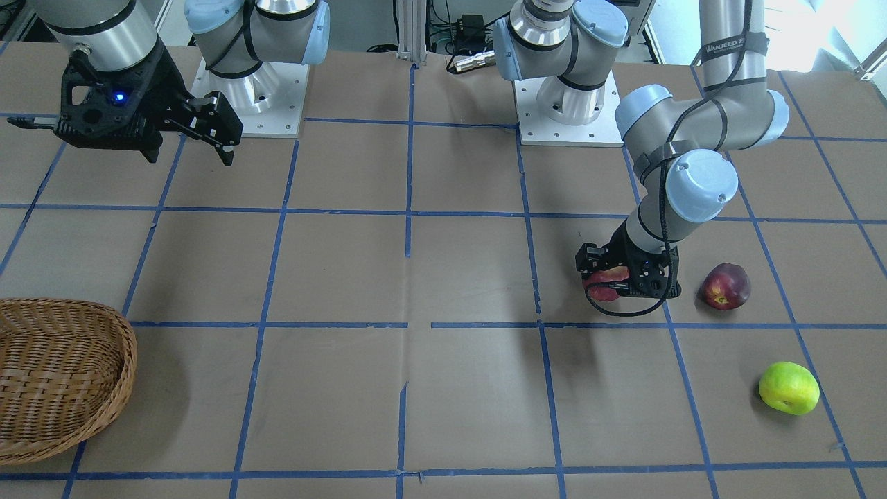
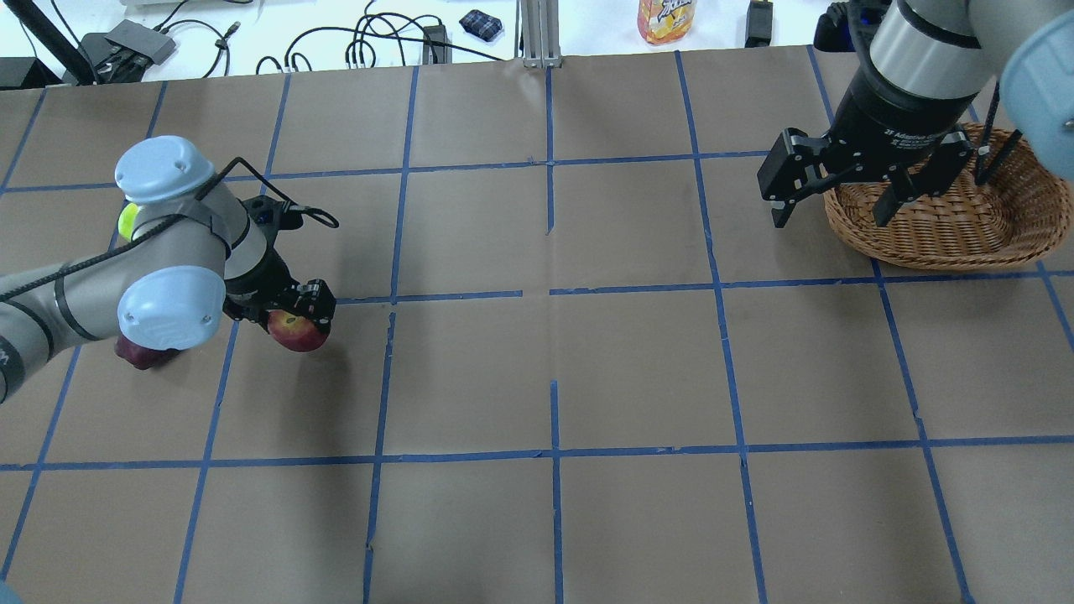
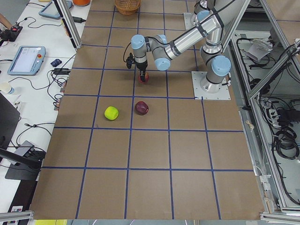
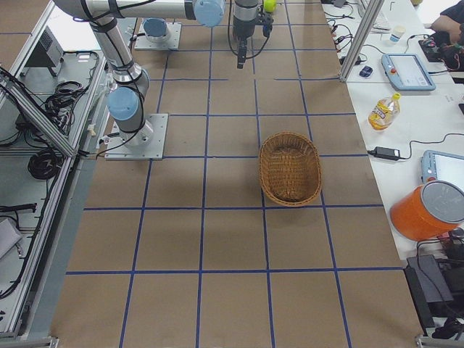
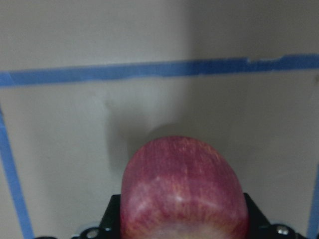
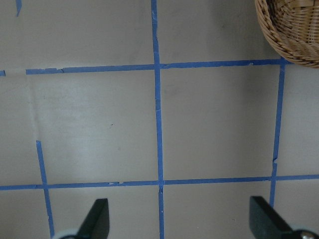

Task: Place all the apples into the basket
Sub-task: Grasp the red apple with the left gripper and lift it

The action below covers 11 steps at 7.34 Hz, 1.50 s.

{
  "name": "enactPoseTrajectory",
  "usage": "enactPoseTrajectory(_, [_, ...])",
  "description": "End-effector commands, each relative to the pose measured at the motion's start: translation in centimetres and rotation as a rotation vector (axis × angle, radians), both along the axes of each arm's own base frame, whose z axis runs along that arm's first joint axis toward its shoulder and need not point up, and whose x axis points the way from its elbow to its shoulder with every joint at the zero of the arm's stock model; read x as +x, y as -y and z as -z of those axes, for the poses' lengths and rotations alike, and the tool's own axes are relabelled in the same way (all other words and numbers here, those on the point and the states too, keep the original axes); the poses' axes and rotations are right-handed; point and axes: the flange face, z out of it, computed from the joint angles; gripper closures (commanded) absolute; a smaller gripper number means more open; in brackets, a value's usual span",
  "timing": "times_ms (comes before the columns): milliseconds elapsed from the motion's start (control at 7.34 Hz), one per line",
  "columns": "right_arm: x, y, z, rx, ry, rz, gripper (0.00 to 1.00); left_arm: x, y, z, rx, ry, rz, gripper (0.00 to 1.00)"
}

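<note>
The red apple, held low over the table now, will be released by my left gripper on the table (image 1: 441, 296) beside the gap in the middle blue tape line.
My left gripper (image 1: 613, 283) is shut on the red apple (image 2: 295, 330), low over the table; the apple fills the bottom of the left wrist view (image 5: 184, 191). The dark maroon apple (image 1: 726, 285) lies just beside it, half hidden under my left elbow in the overhead view (image 2: 143, 354). The yellow-green apple (image 1: 788, 388) lies further out, on the operators' side. My right gripper (image 2: 831, 216) is open and empty, hovering beside the near rim of the wicker basket (image 2: 923, 256). The basket (image 4: 290, 201) holds nothing that I can see.
Blue tape lines grid the brown table. The two arm base plates (image 1: 568, 125) stand at the robot's edge. A juice bottle (image 2: 667, 17) and cables lie beyond the far edge. The basket's corner shows in the right wrist view (image 6: 294, 35).
</note>
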Motion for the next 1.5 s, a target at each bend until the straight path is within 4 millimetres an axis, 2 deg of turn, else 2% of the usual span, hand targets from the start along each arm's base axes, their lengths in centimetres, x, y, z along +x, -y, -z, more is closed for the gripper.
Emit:
enactPoseTrajectory(0, [-0.4,0.4,0.3,-0.003,0.000,0.003,0.00,-9.2,0.6,-2.9,0.023,-0.163,-0.175,1.00])
enactPoseTrajectory(136, [-0.3,0.5,0.6,0.003,0.004,0.003,0.00,-14.5,0.1,-2.1,0.002,-0.177,-0.134,1.00])
enactPoseTrajectory(272, [-0.5,0.4,0.9,0.011,-0.011,0.005,0.00,-18.5,-0.3,-0.6,-0.014,-0.171,-0.151,1.00])
enactPoseTrajectory(408, [-0.5,0.7,1.8,0.030,-0.007,0.004,0.00,-20.7,-0.5,1.2,-0.014,-0.167,-0.164,1.00])
enactPoseTrajectory(681, [-0.5,3.9,6.7,0.125,0.005,0.015,0.00,-22.6,-0.4,3.5,-0.020,-0.163,-0.161,1.00])
enactPoseTrajectory(817, [0.1,5.6,6.3,0.010,0.008,0.019,0.00,-23.7,-0.7,4.6,-0.022,-0.159,-0.149,1.00])
enactPoseTrajectory(953, [1.4,6.2,7.5,0.008,0.027,0.046,0.00,-24.0,-0.8,5.2,-0.018,-0.158,-0.147,0.13])
enactPoseTrajectory(1089, [3.5,6.4,8.2,0.006,0.027,0.037,0.00,-24.1,-0.6,5.1,-0.025,-0.158,-0.156,0.00])
enactPoseTrajectory(1225, [6.4,7.2,9.2,-0.028,0.024,0.048,0.00,-23.0,0.5,3.9,-0.057,-0.130,-0.149,0.00])
enactPoseTrajectory(1362, [9.4,7.5,9.9,-0.072,0.029,0.066,0.00,-20.2,2.5,1.3,-0.111,-0.071,-0.096,0.00])
